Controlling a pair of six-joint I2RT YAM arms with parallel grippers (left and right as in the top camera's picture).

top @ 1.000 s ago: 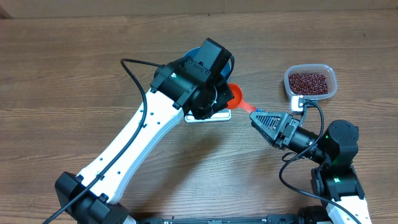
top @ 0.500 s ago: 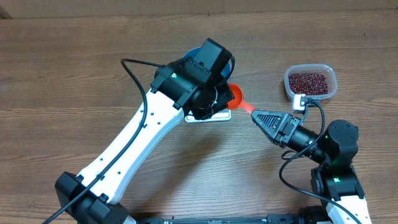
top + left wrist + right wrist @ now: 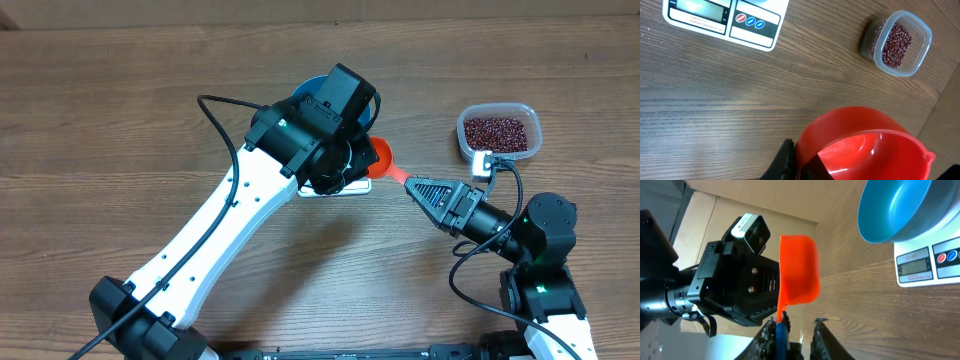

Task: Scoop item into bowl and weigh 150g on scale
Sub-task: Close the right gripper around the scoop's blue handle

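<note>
The scoop's blue handle is against just one finger, so next my right gripper centers and closes on the handle (image 3: 782,330) before my left gripper frees the cup's rim.
An orange-red scoop (image 3: 380,155) hangs between both arms, just right of the blue bowl (image 3: 895,207). The bowl stands on the white scale (image 3: 725,20) and is empty in the right wrist view. My left gripper (image 3: 800,155) is shut on the rim of the scoop's cup (image 3: 865,140). My right gripper (image 3: 797,322) has the scoop's blue handle between its fingers. The handle lies against one finger, with a gap to the other. The beans (image 3: 495,130) lie in a clear plastic tub at the right.
The left arm (image 3: 230,210) crosses the table's middle and covers most of the bowl (image 3: 312,86) and scale (image 3: 335,190) from above. The clear tub (image 3: 897,44) stands beyond the right gripper. Bare wooden tabletop lies all around.
My right gripper's jaws have narrowed around the scoop's handle. The left gripper has kept its hold on the cup, and the scoop has barely moved.
</note>
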